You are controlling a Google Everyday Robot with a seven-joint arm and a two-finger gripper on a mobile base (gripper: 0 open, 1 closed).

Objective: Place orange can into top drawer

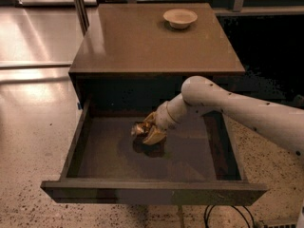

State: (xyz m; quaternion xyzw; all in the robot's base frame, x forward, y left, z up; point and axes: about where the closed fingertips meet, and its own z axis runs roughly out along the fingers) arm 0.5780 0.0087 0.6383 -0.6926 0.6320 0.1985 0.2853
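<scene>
Next, my gripper lets go of the orange can near the middle of the open top drawer's bottom (141, 137).
The top drawer (152, 191) is pulled wide open below the cabinet top. My white arm reaches in from the right. My gripper (149, 132) is inside the drawer, near the middle of its floor, and is shut on the orange can (139, 128). The shiny, dented can sticks out to the left of the fingers, just above the drawer floor, with a dark shadow under it. I cannot tell whether the can touches the floor.
A pale round bowl (180, 18) stands at the back right of the brown cabinet top (142, 42). Shiny floor lies to the left and speckled floor in front. Black cables (228, 217) lie on the floor at the front right.
</scene>
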